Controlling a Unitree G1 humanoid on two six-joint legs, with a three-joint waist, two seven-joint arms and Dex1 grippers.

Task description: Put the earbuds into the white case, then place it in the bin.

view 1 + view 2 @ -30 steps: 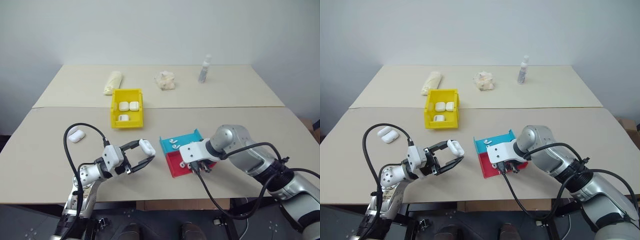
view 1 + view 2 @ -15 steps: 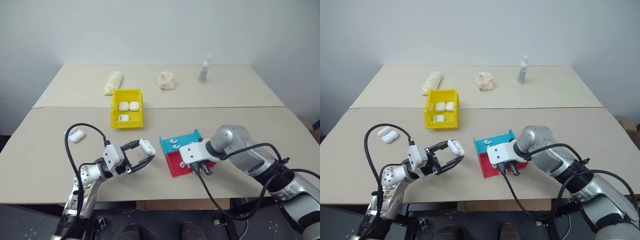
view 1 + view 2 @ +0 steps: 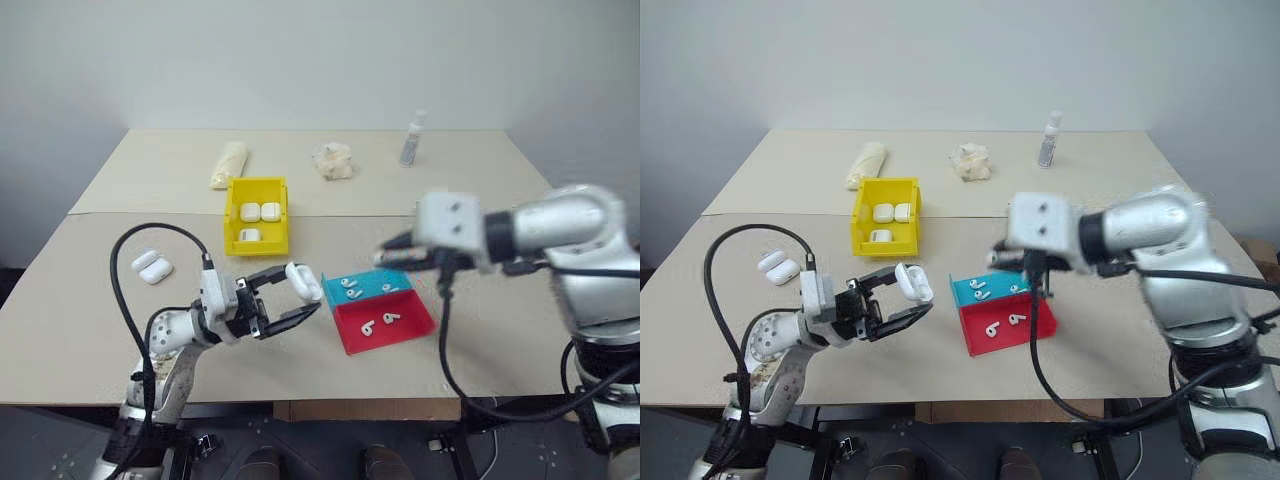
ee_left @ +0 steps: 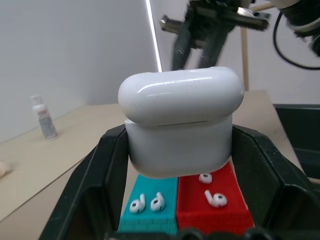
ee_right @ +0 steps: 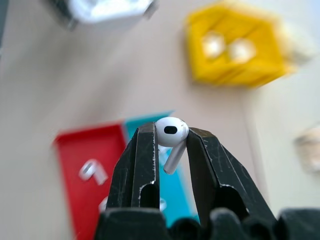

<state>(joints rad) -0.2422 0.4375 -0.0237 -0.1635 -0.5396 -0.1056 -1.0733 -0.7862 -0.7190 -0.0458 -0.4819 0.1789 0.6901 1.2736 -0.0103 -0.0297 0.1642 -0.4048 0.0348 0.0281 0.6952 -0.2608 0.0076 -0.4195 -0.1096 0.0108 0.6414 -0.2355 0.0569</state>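
Note:
Next, I release the earbud with my right gripper into the white case held (image 3: pixel 306 288) (image 5: pixel 107 7) between the black fingers of my left gripper.
My left gripper (image 3: pixel 297 300) is shut on a white case (image 3: pixel 303 283), held above the table left of the tray; the case (image 4: pixel 180 125) sits between the black fingers (image 4: pixel 100 170). Over the tray my right gripper (image 3: pixel 385 256) hangs, raised and shut on one earbud (image 5: pixel 171 132), pinched by its head with the stem pointing down. More earbuds (image 3: pixel 352 289) lie in the blue-and-red tray (image 3: pixel 352 340). The yellow bin (image 3: pixel 231 215) stands farther back on the left with three white cases inside.
Two more white cases (image 3: pixel 152 267) lie on the table at the left. Along the back stand a rolled cloth (image 3: pixel 227 163), a crumpled white wad (image 3: pixel 332 160) and a small bottle (image 3: pixel 411 138). A seam crosses the table under the bin.
My right gripper has risen off the tray with an earbud between its fingers. My left gripper has lifted the case a little and drawn toward the tray.

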